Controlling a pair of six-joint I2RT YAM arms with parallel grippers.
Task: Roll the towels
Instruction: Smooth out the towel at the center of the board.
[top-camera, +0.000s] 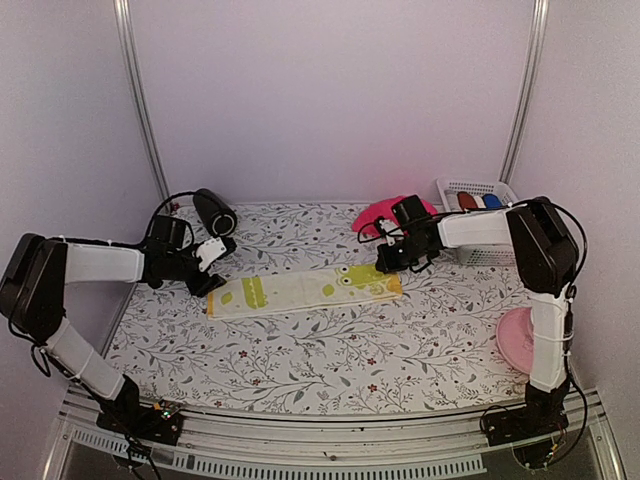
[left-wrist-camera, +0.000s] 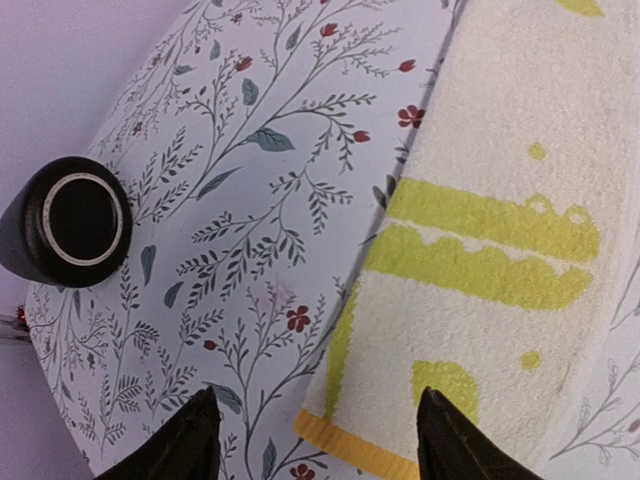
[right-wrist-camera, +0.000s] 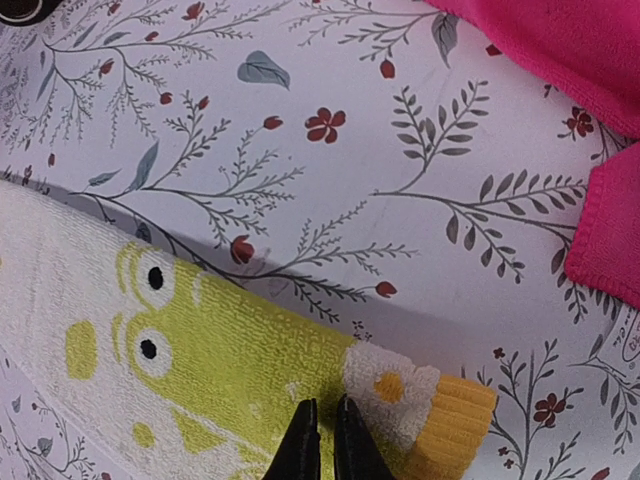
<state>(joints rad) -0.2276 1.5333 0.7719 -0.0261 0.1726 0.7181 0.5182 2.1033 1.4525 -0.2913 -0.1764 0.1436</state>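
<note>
The robot's right gripper pinches the green cloth inward of the hem, so it should open and grab the yellow end (top-camera: 395, 286) by its edge before it folds the towel over.
A pale towel (top-camera: 310, 290) with green crocodile print and yellow ends lies stretched flat across the middle of the table. My left gripper (top-camera: 212, 278) hovers open over its left end; in the left wrist view the fingers (left-wrist-camera: 315, 400) straddle the yellow-edged corner of the towel (left-wrist-camera: 490, 200) without touching it. My right gripper (top-camera: 386, 262) is at the right end. In the right wrist view its jaws (right-wrist-camera: 325, 405) are shut on the green cloth (right-wrist-camera: 230, 360) beside the curled yellow end, which sits slightly raised. A hot pink towel (top-camera: 385, 212) (right-wrist-camera: 560, 50) lies crumpled behind the right gripper.
A black cylinder (top-camera: 214, 210) (left-wrist-camera: 75, 220) lies at the back left, near the left gripper. A white basket (top-camera: 478, 186) at the back right holds a red roll (top-camera: 466, 200) and a blue roll (top-camera: 492, 200). A pink plate (top-camera: 518, 340) sits at the right edge.
</note>
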